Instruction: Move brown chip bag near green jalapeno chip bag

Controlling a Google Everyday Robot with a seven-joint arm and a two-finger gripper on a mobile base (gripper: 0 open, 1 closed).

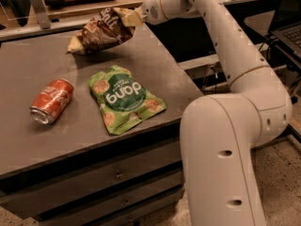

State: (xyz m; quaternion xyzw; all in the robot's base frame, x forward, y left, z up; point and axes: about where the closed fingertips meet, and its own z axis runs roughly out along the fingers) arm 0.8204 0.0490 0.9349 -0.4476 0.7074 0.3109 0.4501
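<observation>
I should use my gripper to set the brown chip bag, now hanging tilted above the table, down against the far edge of the green jalapeno chip bag (114, 45).
The brown chip bag (99, 32) is crumpled, dark brown with tan ends and white lettering. It hangs tilted above the far part of the table, its right end pinched in my gripper (133, 18), which is shut on it at the top centre of the camera view. The bag's left end dips toward the table top. The green jalapeno chip bag (123, 98) lies flat on the table near the front right, below and slightly right of the brown bag, a short gap apart.
A red soda can (51, 100) lies on its side on the grey table (28, 65) left of the green bag. My white arm (235, 126) fills the right side beside the table edge. Shelving and a rail stand behind the table.
</observation>
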